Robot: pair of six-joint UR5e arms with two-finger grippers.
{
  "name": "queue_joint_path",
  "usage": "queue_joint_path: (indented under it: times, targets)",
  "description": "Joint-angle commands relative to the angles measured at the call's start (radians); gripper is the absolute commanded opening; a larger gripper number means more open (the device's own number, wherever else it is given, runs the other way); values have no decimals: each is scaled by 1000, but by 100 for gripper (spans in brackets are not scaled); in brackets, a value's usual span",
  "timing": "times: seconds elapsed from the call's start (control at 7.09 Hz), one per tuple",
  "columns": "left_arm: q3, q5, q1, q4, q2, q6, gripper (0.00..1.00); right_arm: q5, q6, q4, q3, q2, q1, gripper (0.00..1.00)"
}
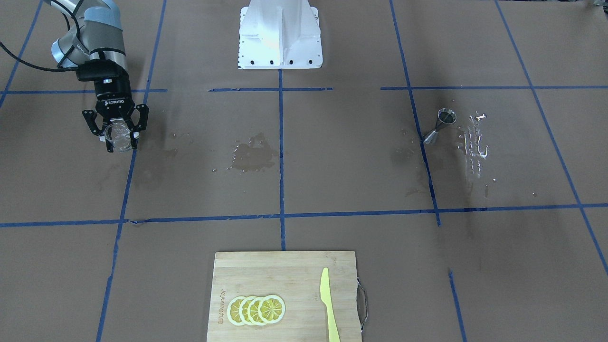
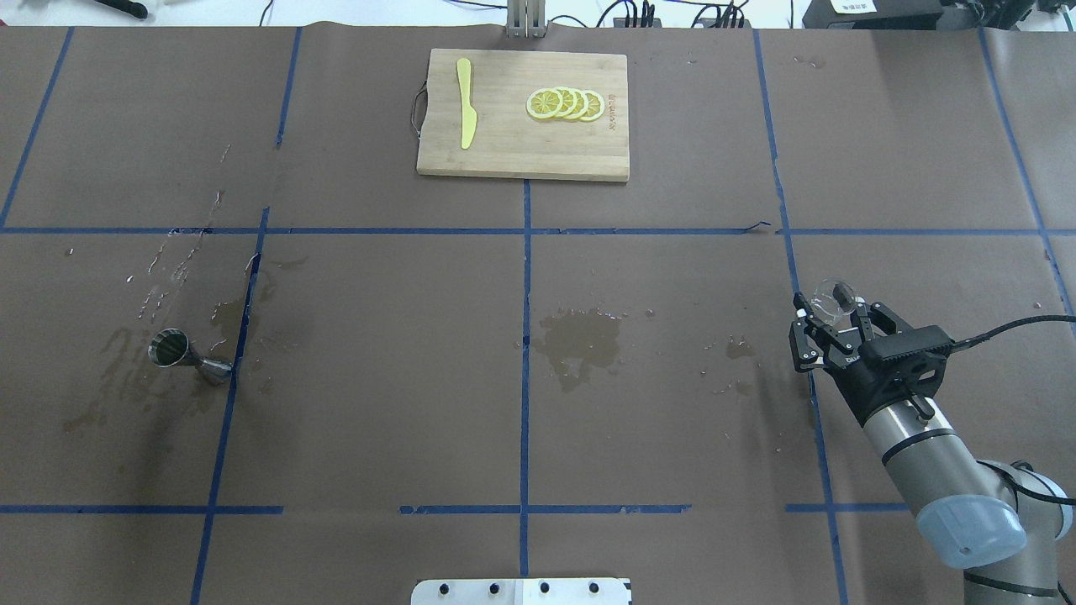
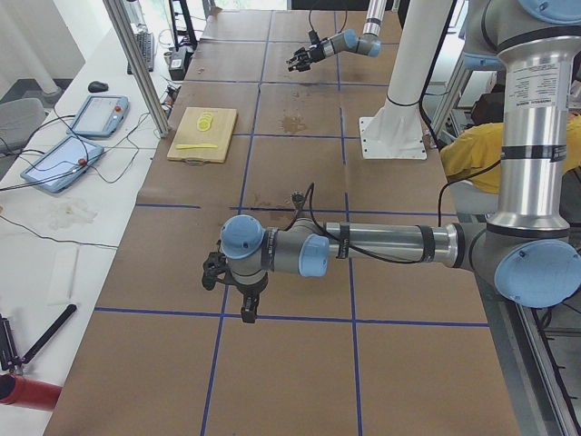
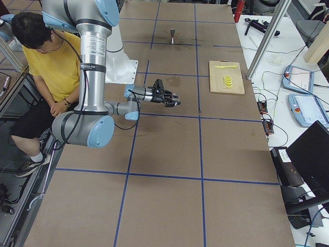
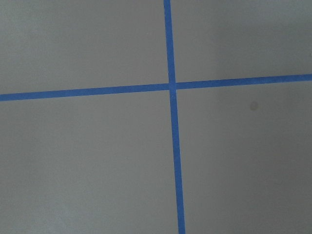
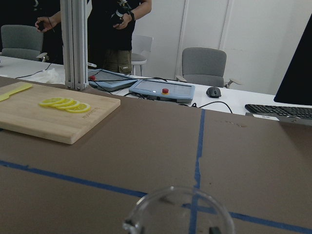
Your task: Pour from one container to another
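Note:
Next, my right gripper puts the clear glass, now upright between its fingers, down on the brown paper [image 1: 122, 146] beside the blue tape line that is just below it.
A clear glass [image 1: 118, 136] stands upright between the fingers of my right gripper [image 1: 118, 140], which is shut on its sides. The overhead view shows the same glass [image 2: 832, 298] in that gripper [image 2: 832, 309] at the table's right side. Only the glass rim [image 6: 178, 212] shows at the bottom of the right wrist view. A small metal jigger [image 1: 439, 126] stands far off at the other side of the table, also seen from overhead [image 2: 172, 351]. My left gripper [image 3: 247, 309] shows only in the exterior left view, pointing down at a tape cross; whether it is open or shut I cannot tell.
A wooden cutting board [image 2: 521, 160] with lemon slices [image 2: 565, 103] and a yellow knife [image 2: 465, 113] lies at the far middle. Wet patches [image 2: 580, 340] mark the brown paper at the centre and beside the jigger. The white robot base [image 1: 280, 35] stands mid-table. A person in yellow [image 4: 38, 67] sits behind it.

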Motion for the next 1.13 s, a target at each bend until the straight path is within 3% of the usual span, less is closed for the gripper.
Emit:
queue_joint_path:
  times: [0.0,0.99]
  targets:
    - [1,1,1,-9,0,-1,100,7,121,-3,-52,-4,-10,0]
    - [1,1,1,-9,0,-1,100,-66,247,-6,-139,-4,-87,0]
